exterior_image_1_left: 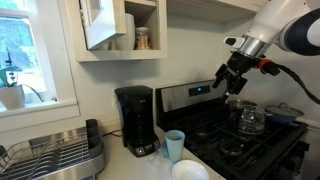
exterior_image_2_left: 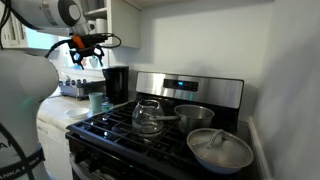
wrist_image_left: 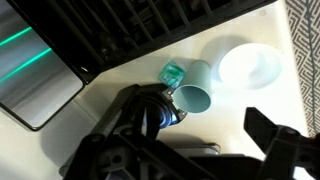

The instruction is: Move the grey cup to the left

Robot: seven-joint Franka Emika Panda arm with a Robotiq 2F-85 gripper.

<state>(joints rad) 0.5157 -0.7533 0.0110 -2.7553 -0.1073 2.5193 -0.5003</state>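
Observation:
Next, I move my gripper to the light blue cup's rim (exterior_image_1_left: 183, 136) (wrist_image_left: 209, 97) on the side nearest the white bowl and close it there.
The grey cup (exterior_image_1_left: 175, 145) is pale blue-grey and stands upright on the white counter between the coffee maker and the stove. It also shows in the other exterior view (exterior_image_2_left: 97, 102) and from above in the wrist view (wrist_image_left: 192, 86). My gripper (exterior_image_1_left: 232, 84) hangs high in the air over the stove's left side, well above and apart from the cup. It shows in an exterior view (exterior_image_2_left: 88, 58) too. In the wrist view its dark fingers (wrist_image_left: 200, 142) are spread apart and hold nothing.
A black coffee maker (exterior_image_1_left: 135, 120) stands next to the cup, and a white bowl (exterior_image_1_left: 190, 170) lies in front of it. A dish rack (exterior_image_1_left: 50, 155) is further along the counter. The stove holds a glass pot (exterior_image_2_left: 148, 117), a steel pot (exterior_image_2_left: 195, 116) and a lidded pan (exterior_image_2_left: 220, 150).

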